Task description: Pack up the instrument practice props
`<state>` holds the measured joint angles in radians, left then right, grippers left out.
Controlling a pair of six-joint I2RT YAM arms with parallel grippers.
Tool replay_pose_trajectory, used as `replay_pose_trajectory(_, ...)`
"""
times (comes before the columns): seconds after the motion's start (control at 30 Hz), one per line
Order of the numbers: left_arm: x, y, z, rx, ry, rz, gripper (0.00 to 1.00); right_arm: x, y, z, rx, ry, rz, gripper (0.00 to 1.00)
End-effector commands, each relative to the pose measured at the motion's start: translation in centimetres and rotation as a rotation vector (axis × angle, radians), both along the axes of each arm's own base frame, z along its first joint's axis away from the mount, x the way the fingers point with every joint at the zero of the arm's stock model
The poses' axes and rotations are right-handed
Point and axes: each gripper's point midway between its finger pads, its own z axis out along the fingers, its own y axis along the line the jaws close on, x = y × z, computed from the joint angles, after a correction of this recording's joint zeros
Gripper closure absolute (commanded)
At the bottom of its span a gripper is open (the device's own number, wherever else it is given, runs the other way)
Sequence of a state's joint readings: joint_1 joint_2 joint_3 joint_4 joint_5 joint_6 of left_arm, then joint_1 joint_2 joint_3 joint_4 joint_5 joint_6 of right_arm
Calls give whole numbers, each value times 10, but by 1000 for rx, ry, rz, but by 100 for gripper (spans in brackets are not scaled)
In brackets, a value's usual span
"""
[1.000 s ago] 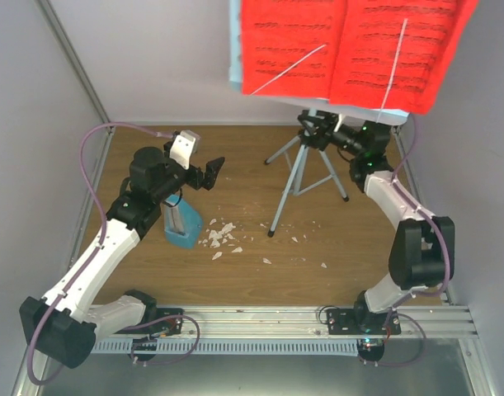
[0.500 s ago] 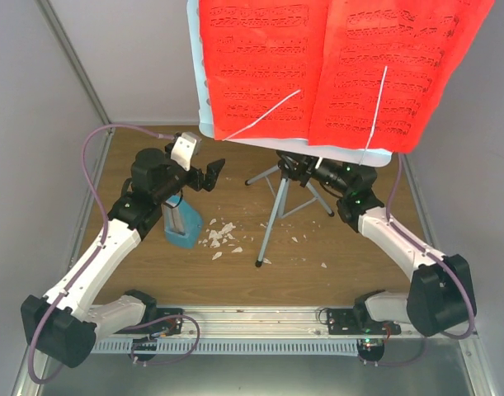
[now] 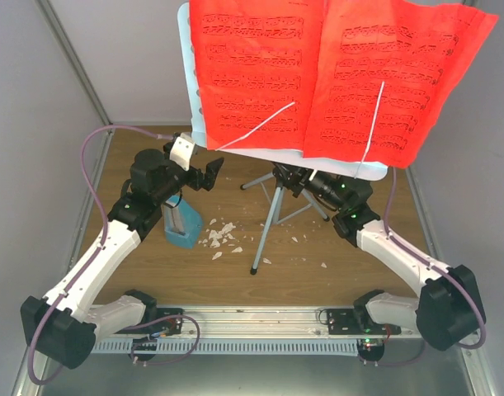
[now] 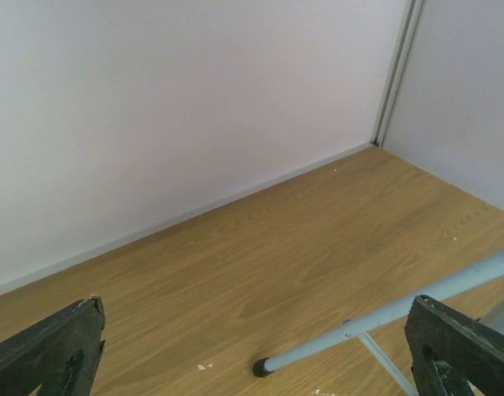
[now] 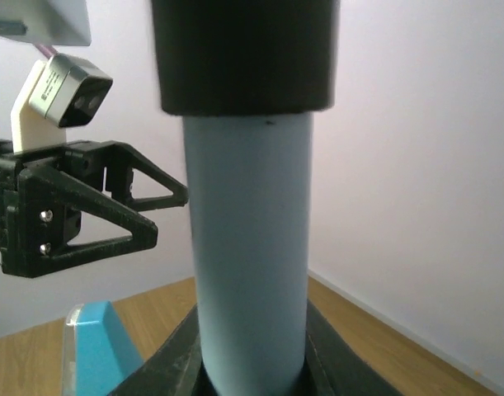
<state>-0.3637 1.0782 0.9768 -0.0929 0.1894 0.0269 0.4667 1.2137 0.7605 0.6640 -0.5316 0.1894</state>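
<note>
The red sheet-music page is nearest the small blue box. Next, I close my left gripper on the lower outer corner (image 3: 209, 142) of that page to lift it off the stand.
The pale-blue music stand (image 3: 189, 91) carries the red sheet-music pages (image 3: 334, 74) high at the back, with two white clips across them. Its tripod legs (image 3: 268, 223) spread below mid-table. My right gripper (image 3: 294, 178) is shut on the stand's pole (image 5: 250, 247), just under a black collar (image 5: 243, 58). A small blue box (image 3: 183, 224) stands on the table at the left and also shows in the right wrist view (image 5: 99, 342). Above it hovers my left gripper (image 3: 204, 175), open and holding nothing; one tripod leg (image 4: 383, 318) shows well beyond its fingers (image 4: 54, 351).
White scraps (image 3: 221, 237) lie scattered on the wooden table (image 3: 334, 247) between the box and the tripod. Grey walls (image 3: 37, 124) close in the left, back and right. A metal rail (image 3: 260, 318) with both arm bases runs along the near edge.
My right arm has swung the stand left and toward the near edge, pages and tripod moving with it. The left arm and the blue box have stayed put.
</note>
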Motion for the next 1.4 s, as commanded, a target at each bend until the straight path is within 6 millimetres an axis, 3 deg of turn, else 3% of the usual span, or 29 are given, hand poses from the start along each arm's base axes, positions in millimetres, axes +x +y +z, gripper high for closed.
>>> replay_pose_trajectory(0.0, 1, 6, 17, -9, -77, 22, 1, 0, -13, 18, 88, 7, -73, 69)
replay_pose_trajectory(0.1, 0, 7, 18, -6, -82, 25, 1, -1, -17, 10, 80, 20, -94, 45)
replay_pose_trajectory(0.17, 0, 8, 18, -5, -84, 29, 1, -3, -20, 6, 75, 19, -113, 36)
replay_pose_trajectory(0.3, 1, 7, 17, -4, -83, 27, 1, -6, -29, -3, 66, 31, -155, 26)
replay_pose_trajectory(0.53, 0, 12, 20, -2, -97, 53, 1, -15, -52, -31, 60, 99, -248, 19)
replay_pose_trajectory(0.7, -1, 19, 24, -3, -114, 87, 1, -24, -89, -46, 116, 171, -389, 5)
replay_pose_trajectory(0.83, 0, 27, 26, 0, -126, 136, 1, -31, -112, -61, 131, 239, -472, 3)
replay_pose_trajectory(0.93, 0, 41, 26, 6, -137, 209, 1, -27, -145, -72, 172, 341, -634, 2)
replay_pose_trajectory(1.07, 3, 64, 29, 24, -153, 326, 1, -29, -204, -82, 218, 498, -924, 1)
replay_pose_trajectory(1.2, 6, 96, 31, 19, -157, 441, 1, -48, -253, -63, 257, 539, -1159, 1)
replay_pose_trajectory(1.37, 1, 113, 51, -38, -208, 483, 1, -78, -276, 8, 343, 418, -1210, 1)
